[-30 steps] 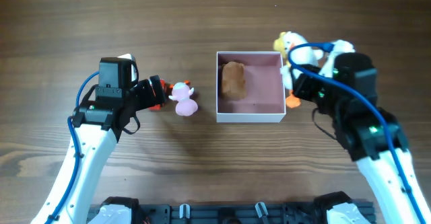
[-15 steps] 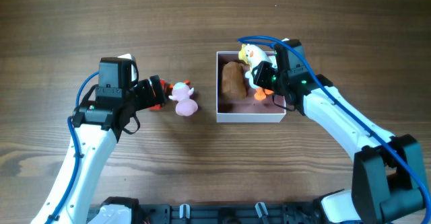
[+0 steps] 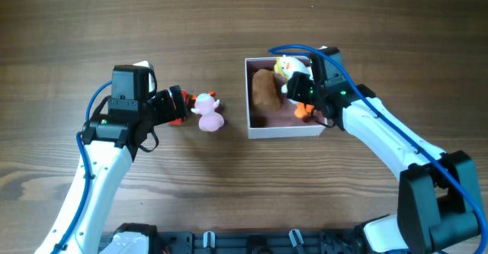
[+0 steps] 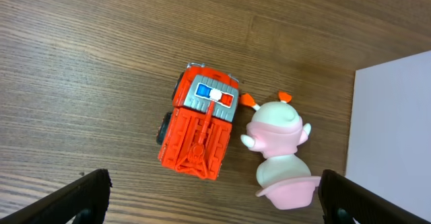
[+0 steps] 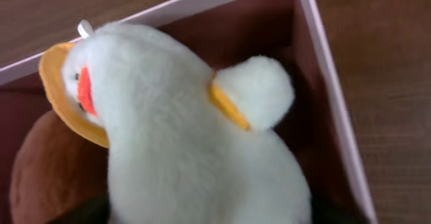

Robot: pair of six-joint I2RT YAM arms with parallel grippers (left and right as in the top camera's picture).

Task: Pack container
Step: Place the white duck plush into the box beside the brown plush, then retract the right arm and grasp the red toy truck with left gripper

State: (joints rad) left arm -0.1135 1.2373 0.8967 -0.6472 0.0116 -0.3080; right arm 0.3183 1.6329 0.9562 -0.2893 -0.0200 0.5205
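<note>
Next, my left gripper should go to the red toy truck's grey roof [image 3: 184,96] [image 4: 213,95] and close there, across the blue and red lights.
The container [image 3: 284,133] stands at mid-table, with white walls and a pink inside. A brown plush [image 3: 264,91] lies in its left half. A white duck plush [image 3: 288,67] with an orange-red bill and a yellow hat brim lies in its right half, and its orange feet show by the front wall. My right gripper [image 3: 297,86] hangs over the duck [image 5: 188,136], jaws wide on either side of its unpinched body. My left gripper [image 3: 183,107] is open above a red toy truck [image 4: 201,131] and a pink toy [image 4: 279,146], holding nothing.
The pink toy [image 3: 207,113] stands a short way left of the container's left wall [image 4: 394,130], with the truck on its far side. Bare wood surrounds these things. A dark rail runs along the table's front edge [image 3: 252,242].
My right gripper carried the duck from outside the container's right wall to inside it, lowered it, and spread its jaws. The left arm has not moved.
</note>
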